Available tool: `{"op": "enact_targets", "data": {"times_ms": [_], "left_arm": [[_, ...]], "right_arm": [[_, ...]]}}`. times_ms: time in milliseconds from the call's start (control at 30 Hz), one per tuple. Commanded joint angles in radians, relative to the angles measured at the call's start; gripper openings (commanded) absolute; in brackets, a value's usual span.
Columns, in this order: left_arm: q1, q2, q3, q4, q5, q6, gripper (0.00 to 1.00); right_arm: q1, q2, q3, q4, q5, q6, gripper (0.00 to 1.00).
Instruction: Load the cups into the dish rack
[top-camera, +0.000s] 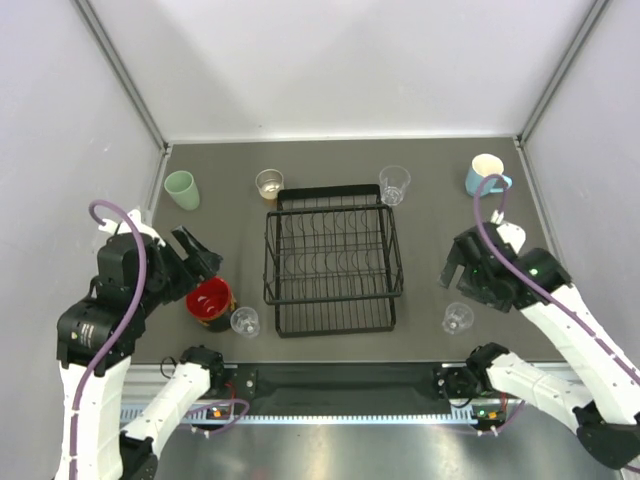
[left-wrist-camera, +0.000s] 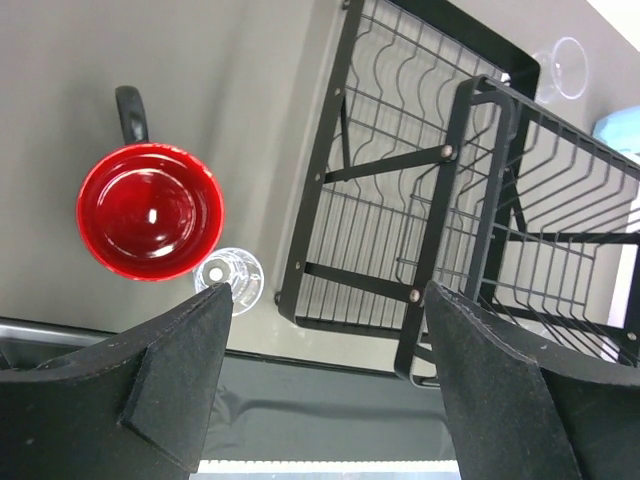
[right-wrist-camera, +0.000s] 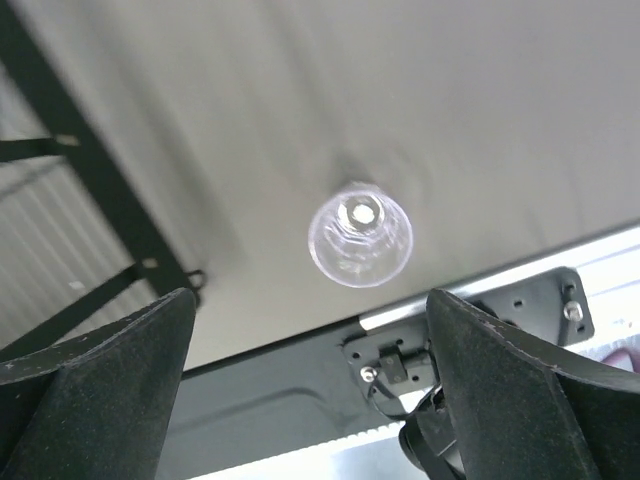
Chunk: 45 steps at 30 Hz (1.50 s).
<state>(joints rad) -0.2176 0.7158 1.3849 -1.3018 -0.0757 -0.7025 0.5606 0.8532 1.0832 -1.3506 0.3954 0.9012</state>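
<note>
The robot's right gripper needs to next move down to the clear glass below it and close on the glass's rim (top-camera: 445, 317) (right-wrist-camera: 315, 254), on the side that faces the dish rack.
The black wire dish rack (top-camera: 268, 262) stands mid-table with no cups in it. A red-lined dark cup (top-camera: 210, 302) and a clear glass (top-camera: 244, 321) stand at its near left. My left gripper (top-camera: 195, 258) hovers open and empty just above and left of them. In the left wrist view the red cup (left-wrist-camera: 151, 210), the glass (left-wrist-camera: 230, 280) and the rack (left-wrist-camera: 330, 170) lie below the open gripper (left-wrist-camera: 328, 295). My right gripper (top-camera: 460, 268) is open and empty above another clear glass (top-camera: 457, 318), which also shows in the right wrist view (right-wrist-camera: 360, 233) between the open fingers (right-wrist-camera: 120, 370).
Along the far side stand a pale green tumbler (top-camera: 181, 190), a tan cup (top-camera: 269, 185), a clear glass (top-camera: 394, 185) and a light blue mug (top-camera: 486, 175). Grey walls close in the table on three sides. The arm bases sit along the near edge.
</note>
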Motion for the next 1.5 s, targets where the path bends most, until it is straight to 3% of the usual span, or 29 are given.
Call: {"op": "enact_targets", "data": {"times_ms": [0, 233, 567, 767, 1200, 1467], "left_arm": [[-0.002, 0.010, 0.057, 0.038, 0.022, 0.037, 0.82], [-0.003, 0.008, 0.057, 0.088, 0.066, 0.026, 0.82], [-0.002, 0.037, 0.080, 0.099, 0.139, 0.032, 0.81], [-0.002, 0.027, 0.101, 0.087, 0.131, 0.037, 0.81], [-0.002, 0.019, 0.112, 0.087, 0.128, 0.031, 0.81], [-0.002, 0.060, 0.152, 0.114, 0.207, 0.060, 0.77]], "right_arm": [[0.005, 0.003, -0.035, -0.105, 0.003, 0.083, 0.97], [0.001, -0.023, -0.146, -0.079, -0.010, 0.214, 0.84], [-0.039, 0.020, -0.342, 0.177, -0.092, 0.229, 0.70], [-0.059, 0.082, -0.342, 0.249, -0.099, 0.182, 0.61], [-0.060, 0.096, -0.186, 0.136, -0.095, 0.104, 0.73], [-0.076, 0.191, -0.244, 0.280, -0.072, 0.074, 0.64]]}}
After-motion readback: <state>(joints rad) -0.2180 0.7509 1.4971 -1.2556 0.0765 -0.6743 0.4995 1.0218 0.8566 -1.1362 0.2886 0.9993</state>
